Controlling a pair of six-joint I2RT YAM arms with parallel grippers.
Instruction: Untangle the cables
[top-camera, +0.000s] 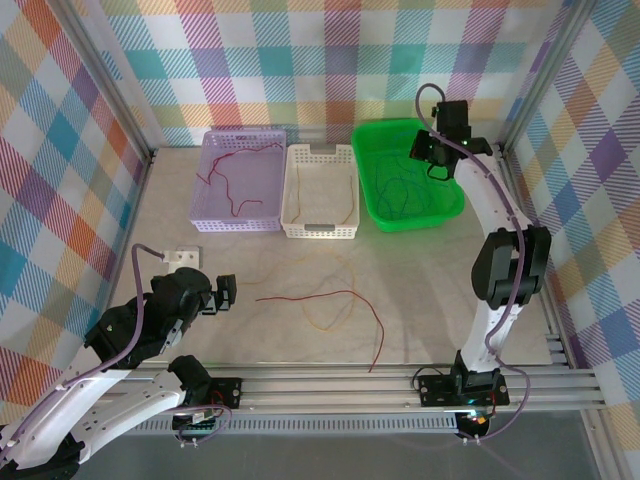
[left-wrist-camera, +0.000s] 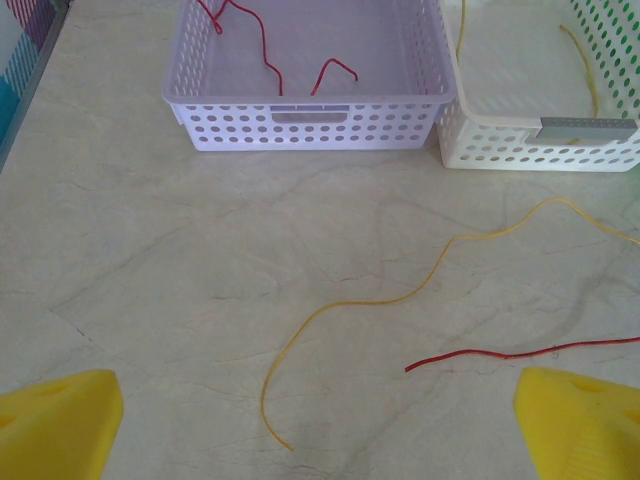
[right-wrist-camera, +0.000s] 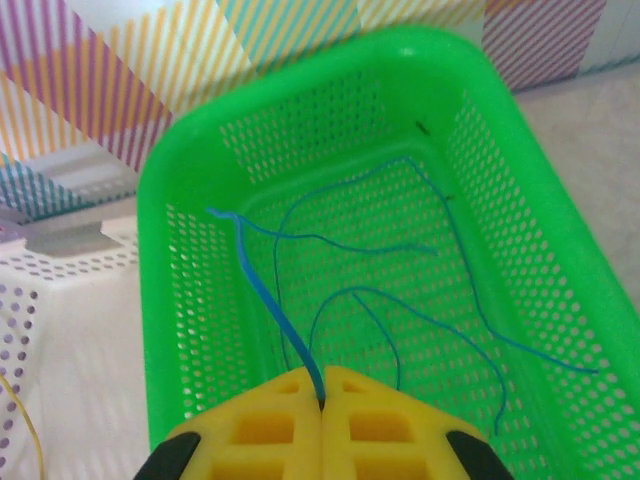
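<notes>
I will let go of the blue cable in my right gripper over the other blue cables lying in the green basket (top-camera: 391, 186) (right-wrist-camera: 288, 308).
Two loose cables lie on the table: a red cable (top-camera: 340, 292) (left-wrist-camera: 500, 353) and a thin yellow cable (top-camera: 335, 325) (left-wrist-camera: 400, 295) curling beside it. My left gripper (top-camera: 222, 295) (left-wrist-camera: 320, 425) hovers high over the table just left of their ends. It is open, with nothing between its yellow fingers (left-wrist-camera: 60, 420). My right gripper (top-camera: 437, 160) (right-wrist-camera: 321, 385) hangs over the green basket (top-camera: 420, 222) (right-wrist-camera: 310, 120), shut on a blue cable (right-wrist-camera: 276, 306) that rises from its tips. More blue cables (right-wrist-camera: 400, 300) lie in that basket.
A purple basket (top-camera: 235, 225) (left-wrist-camera: 300, 100) at the back left holds a red cable (left-wrist-camera: 265, 50). The white basket (top-camera: 290, 190) (left-wrist-camera: 540, 130) beside it holds a yellow cable (left-wrist-camera: 585, 60). A small white plate (top-camera: 182, 257) lies near the left arm.
</notes>
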